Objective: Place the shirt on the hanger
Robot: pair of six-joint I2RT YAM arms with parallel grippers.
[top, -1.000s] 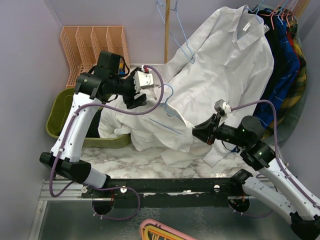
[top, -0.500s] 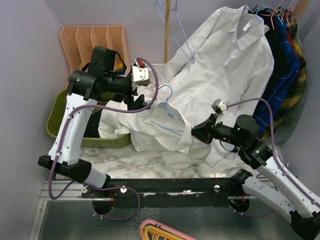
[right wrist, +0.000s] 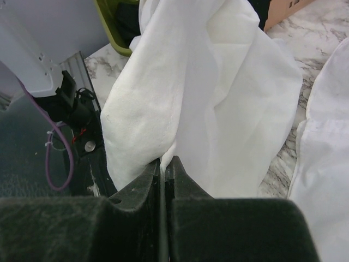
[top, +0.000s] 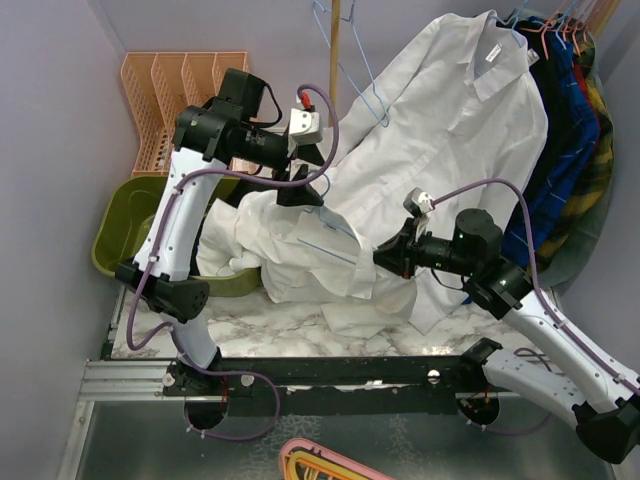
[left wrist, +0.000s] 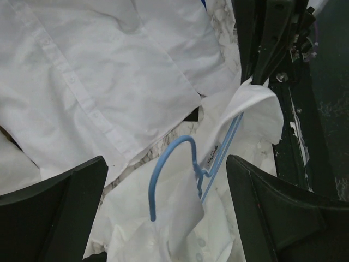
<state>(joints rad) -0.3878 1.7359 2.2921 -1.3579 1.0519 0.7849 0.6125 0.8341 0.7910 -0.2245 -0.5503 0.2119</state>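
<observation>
My right gripper will open, as it pinches the shirt's edge beyond the hanger's arm, and take the shirt's fold closer to the hanger's arm (top: 352, 238) before it lifts the shirt.
The light-blue wire hanger (left wrist: 151, 193) lies in the crumpled white shirt (top: 300, 268) on the marble table; its hook sticks out of the collar and its arms run under the fabric. In the top view only part of its wire (top: 318, 243) shows. My left gripper (top: 300, 188) hovers over the hook, open, its fingers wide on either side of the hook without touching it (left wrist: 163, 164). My right gripper (top: 385, 258) is shut on a fold of the shirt's edge (right wrist: 180, 98), with the cloth pinched between its pads (right wrist: 165, 164) and lifted off the table.
A second white shirt (top: 450, 120) hangs at the back beside dark and plaid clothes (top: 570, 130). Spare blue hangers (top: 360, 80) hang by a wooden pole. An orange file rack (top: 185, 85) and a green basin (top: 120, 225) stand at the left.
My left arm has swung up and to the right, from beside the shirt to over the hanger's hook. My right gripper has drawn the shirt's edge a little to the left.
</observation>
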